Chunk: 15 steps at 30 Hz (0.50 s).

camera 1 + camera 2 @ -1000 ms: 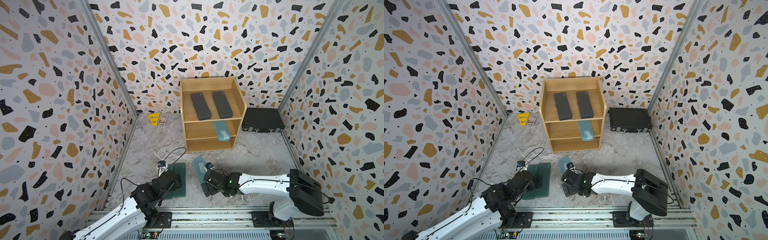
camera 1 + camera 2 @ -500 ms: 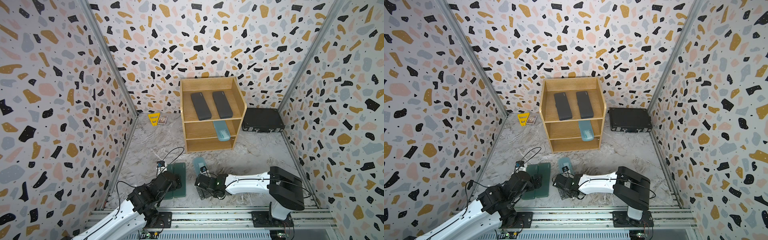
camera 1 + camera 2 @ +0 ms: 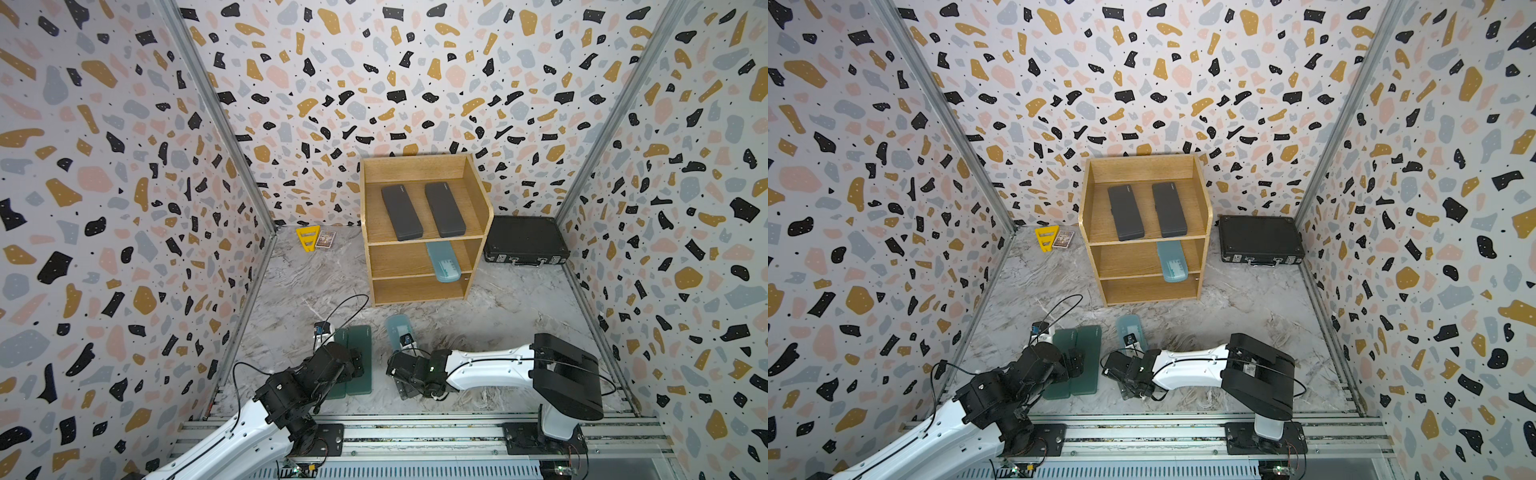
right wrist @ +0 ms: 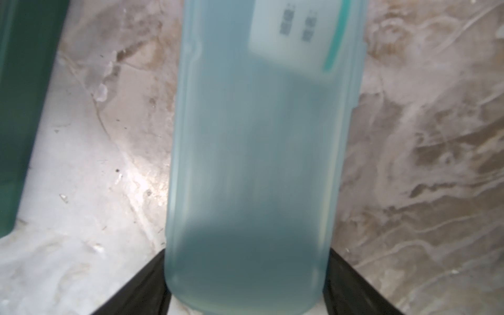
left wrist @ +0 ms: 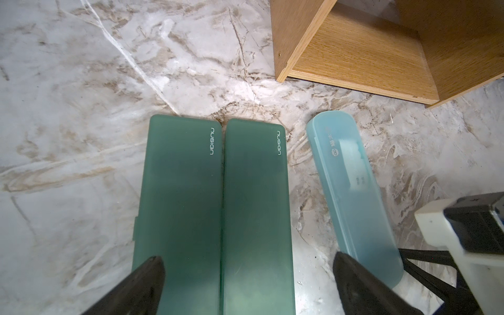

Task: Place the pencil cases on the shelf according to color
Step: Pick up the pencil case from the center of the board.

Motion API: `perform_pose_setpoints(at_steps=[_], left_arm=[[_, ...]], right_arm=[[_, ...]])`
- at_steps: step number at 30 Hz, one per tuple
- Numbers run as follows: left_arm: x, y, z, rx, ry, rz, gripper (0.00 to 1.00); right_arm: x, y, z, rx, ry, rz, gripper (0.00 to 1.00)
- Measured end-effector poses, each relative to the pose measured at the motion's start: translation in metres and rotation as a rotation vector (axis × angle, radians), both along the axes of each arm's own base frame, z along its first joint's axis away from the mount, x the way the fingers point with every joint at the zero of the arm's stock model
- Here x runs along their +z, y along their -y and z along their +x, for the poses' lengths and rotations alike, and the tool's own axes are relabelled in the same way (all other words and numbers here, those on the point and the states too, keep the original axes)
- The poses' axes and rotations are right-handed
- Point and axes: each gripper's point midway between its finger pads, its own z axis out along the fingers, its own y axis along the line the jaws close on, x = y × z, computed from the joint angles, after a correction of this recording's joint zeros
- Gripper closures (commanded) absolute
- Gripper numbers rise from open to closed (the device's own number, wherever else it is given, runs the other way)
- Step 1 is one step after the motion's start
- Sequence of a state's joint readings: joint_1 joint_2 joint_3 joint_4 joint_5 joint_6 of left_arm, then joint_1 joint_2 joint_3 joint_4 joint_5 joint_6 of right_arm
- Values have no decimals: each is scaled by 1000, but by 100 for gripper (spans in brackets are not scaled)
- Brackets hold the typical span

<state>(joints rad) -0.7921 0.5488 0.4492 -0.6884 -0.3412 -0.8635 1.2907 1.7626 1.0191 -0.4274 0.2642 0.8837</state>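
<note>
Next, I open my right gripper, which pinches the light blue pencil case at its rounded near end, and grip farther up its straight sides point(image 4: 333, 210) before lifting.
Two dark grey pencil cases point(image 3: 402, 212) point(image 3: 444, 209) lie on the top tier of the wooden shelf point(image 3: 478, 195). A light blue one point(image 3: 443, 262) lies on the middle tier. The two green cases point(image 5: 180, 191) point(image 5: 256, 196) lie side by side on the floor. My left gripper point(image 5: 246, 268) hangs open over their near ends. Right of them lies the other light blue pencil case point(image 3: 398, 330). My right gripper point(image 4: 246, 283) has a finger against each long side of its near end.
A black briefcase point(image 3: 525, 241) lies on the floor right of the shelf. A yellow triangle point(image 3: 308, 237) and a small card box point(image 3: 325, 240) sit at the back left. Patterned walls close in three sides, and a rail runs along the front.
My right arm swung its wrist left along the floor, and its jaws narrowed onto the near end of the light blue case. The left arm has barely moved.
</note>
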Motion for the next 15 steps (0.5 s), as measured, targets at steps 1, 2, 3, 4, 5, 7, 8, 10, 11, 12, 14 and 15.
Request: perform_pose_setpoints(at_steps=[1, 2, 3, 4, 5, 7, 8, 10, 11, 12, 14, 15], left_arm=[[0, 0, 0, 0, 0, 0, 0], [0, 0, 0, 0, 0, 0, 0], [0, 0, 0, -1, 0, 0, 0], [0, 0, 0, -1, 1, 1, 0], [0, 0, 0, -2, 1, 2, 0], [0, 0, 0, -4, 1, 3, 0], [0, 0, 0, -5, 1, 4, 0], [0, 0, 0, -5, 2, 4, 0], [0, 0, 0, -5, 2, 4, 0], [0, 0, 0, -5, 2, 5, 0], [0, 0, 0, -5, 1, 5, 0], [0, 0, 0, -5, 0, 7, 0]], right_arm=[[0, 0, 0, 0, 0, 0, 27], [0, 0, 0, -1, 3, 0, 31], [0, 0, 1, -2, 6, 0, 35], [1, 0, 1, -5, 9, 0, 39], [1, 0, 2, -7, 12, 0, 43], [1, 1, 2, -7, 15, -2, 53], [1, 1, 2, -7, 17, -4, 56], [1, 2, 2, -6, 22, -8, 57], [2, 2, 2, -7, 24, -11, 56], [2, 3, 3, -6, 27, -15, 55], [2, 4, 3, -7, 31, -21, 48], [2, 5, 4, -8, 33, -22, 42]])
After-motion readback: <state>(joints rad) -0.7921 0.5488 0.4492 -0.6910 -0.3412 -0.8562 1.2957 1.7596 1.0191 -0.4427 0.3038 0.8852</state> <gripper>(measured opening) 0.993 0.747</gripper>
